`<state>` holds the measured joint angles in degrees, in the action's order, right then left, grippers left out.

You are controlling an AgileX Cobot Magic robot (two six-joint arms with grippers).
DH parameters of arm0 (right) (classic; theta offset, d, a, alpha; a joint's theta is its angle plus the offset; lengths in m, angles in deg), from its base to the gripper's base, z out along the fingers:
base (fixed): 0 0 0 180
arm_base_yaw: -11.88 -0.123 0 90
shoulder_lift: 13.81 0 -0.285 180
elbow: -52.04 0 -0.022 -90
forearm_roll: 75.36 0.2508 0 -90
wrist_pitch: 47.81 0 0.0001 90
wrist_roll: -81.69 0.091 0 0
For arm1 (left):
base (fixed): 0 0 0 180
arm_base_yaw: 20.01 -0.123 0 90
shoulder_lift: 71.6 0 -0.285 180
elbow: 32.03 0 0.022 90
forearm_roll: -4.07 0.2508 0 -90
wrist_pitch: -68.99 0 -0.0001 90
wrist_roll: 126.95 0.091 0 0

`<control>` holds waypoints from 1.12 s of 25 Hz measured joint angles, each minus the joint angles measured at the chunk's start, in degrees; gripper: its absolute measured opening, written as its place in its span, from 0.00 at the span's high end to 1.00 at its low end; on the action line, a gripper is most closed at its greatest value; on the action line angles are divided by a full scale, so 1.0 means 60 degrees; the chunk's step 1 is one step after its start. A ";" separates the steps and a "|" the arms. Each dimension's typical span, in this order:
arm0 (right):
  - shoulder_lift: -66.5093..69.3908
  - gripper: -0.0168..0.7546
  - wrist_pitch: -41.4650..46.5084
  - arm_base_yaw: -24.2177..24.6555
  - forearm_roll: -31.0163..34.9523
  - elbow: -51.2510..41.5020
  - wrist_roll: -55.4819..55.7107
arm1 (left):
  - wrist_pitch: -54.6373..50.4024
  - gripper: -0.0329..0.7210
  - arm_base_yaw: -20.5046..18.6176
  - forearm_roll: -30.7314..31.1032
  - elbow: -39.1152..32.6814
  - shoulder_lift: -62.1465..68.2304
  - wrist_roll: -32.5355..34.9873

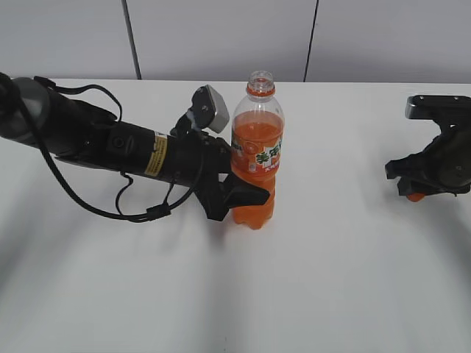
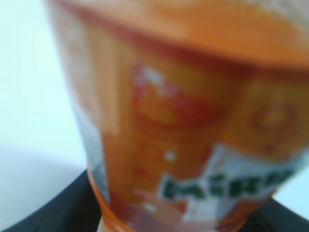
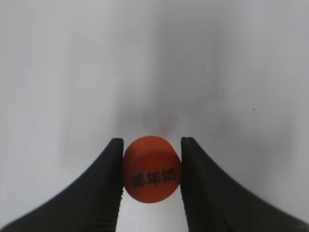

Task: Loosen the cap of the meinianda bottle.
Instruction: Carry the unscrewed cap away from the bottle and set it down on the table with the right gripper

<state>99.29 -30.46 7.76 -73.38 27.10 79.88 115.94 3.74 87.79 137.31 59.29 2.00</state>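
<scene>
The right gripper should release the cap on the bare white table (image 1: 403,211) (image 3: 148,156) just below its fingers, clear of the bottle.
The meinianda bottle (image 1: 257,151) stands upright mid-table, its mouth open with only the orange neck ring on it. My left gripper (image 1: 246,193) is shut around the bottle's lower body; in the left wrist view the blurred label (image 2: 193,145) fills the frame between the black fingers. The cap (image 3: 152,168), small, round and orange with dark lettering on top, sits between the two fingers of my right gripper (image 3: 152,169). In the exterior view that gripper (image 1: 419,193) is at the far right, low over the table, with the cap (image 1: 416,196) showing under it.
The white table (image 1: 331,279) stretches around the bottle. A grey wall with dark seams (image 1: 131,37) stands behind the table's far edge. The left arm with its cables (image 1: 110,147) lies across the left half of the table.
</scene>
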 joint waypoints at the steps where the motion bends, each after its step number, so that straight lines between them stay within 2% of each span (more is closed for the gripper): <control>1: 0.0000 0.63 -0.0248 0.0000 0.0002 -0.0161 0.0000 | 0.0000 0.41 0.0000 0.0000 0.0000 0.0000 0.0000; 9: 0.0012 0.63 -0.1420 0.0000 0.0010 -0.0668 -0.0012 | 0.0000 0.41 0.0000 0.0000 0.0000 0.0000 0.0000; 28: 0.0599 0.60 -0.1616 0.0000 0.0039 -0.0675 -0.0020 | 0.0000 0.41 0.0000 0.0000 0.0000 0.0000 0.0000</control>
<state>102.88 -40.15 7.76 -73.15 23.05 79.76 115.94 3.74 87.79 137.31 59.29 2.00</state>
